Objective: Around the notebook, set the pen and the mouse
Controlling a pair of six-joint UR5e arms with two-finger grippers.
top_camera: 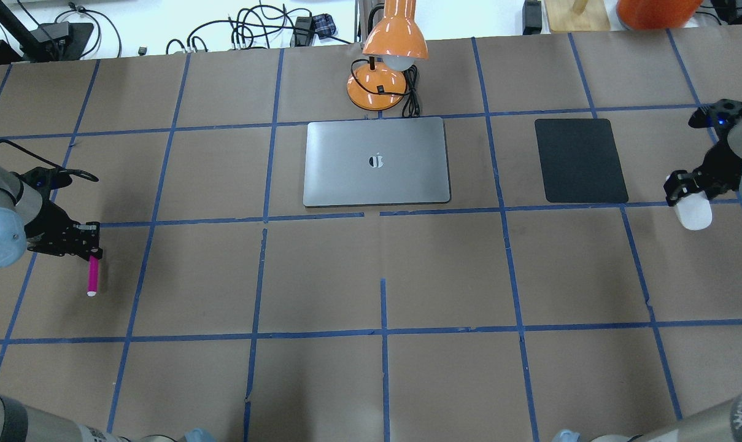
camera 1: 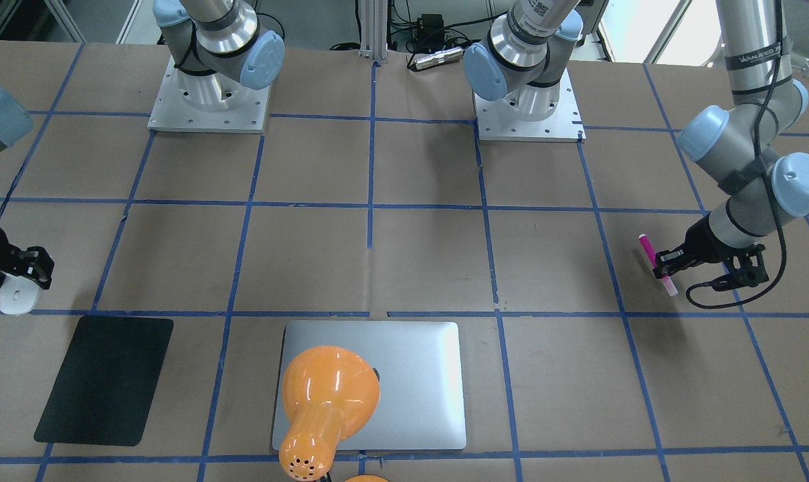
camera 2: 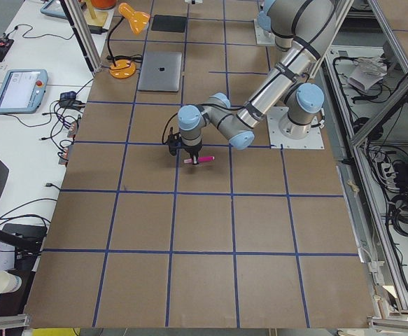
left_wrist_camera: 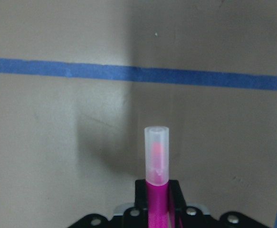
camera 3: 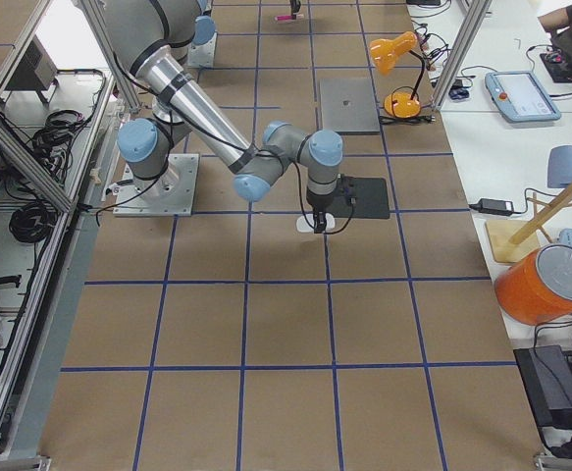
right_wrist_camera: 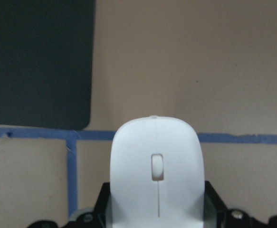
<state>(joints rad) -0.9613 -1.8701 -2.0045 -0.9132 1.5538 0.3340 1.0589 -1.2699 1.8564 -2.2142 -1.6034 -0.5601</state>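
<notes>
The magenta pen will go down from my left gripper at the blue tape's loose end on the notebook's near side (camera 1: 366,250).
The silver-grey notebook (top_camera: 377,161) lies flat at the far middle of the table, which is the near middle in the front view (camera 1: 417,395). My left gripper (top_camera: 90,250) is far out on my left, shut on the magenta pen (top_camera: 92,277). The pen's pale cap (left_wrist_camera: 156,154) sticks out past the fingers over bare paper. My right gripper (top_camera: 685,191) is far out on my right, shut on the white mouse (top_camera: 693,213). The mouse (right_wrist_camera: 156,171) sits between the fingers, just off the near corner of the black mat. Both are well away from the notebook.
A thin black mat (top_camera: 580,160) lies to the right of the notebook. An orange desk lamp (top_camera: 386,64) stands just behind the notebook, its head hanging over the notebook's far edge. Brown paper with a blue tape grid (top_camera: 383,331) covers the table.
</notes>
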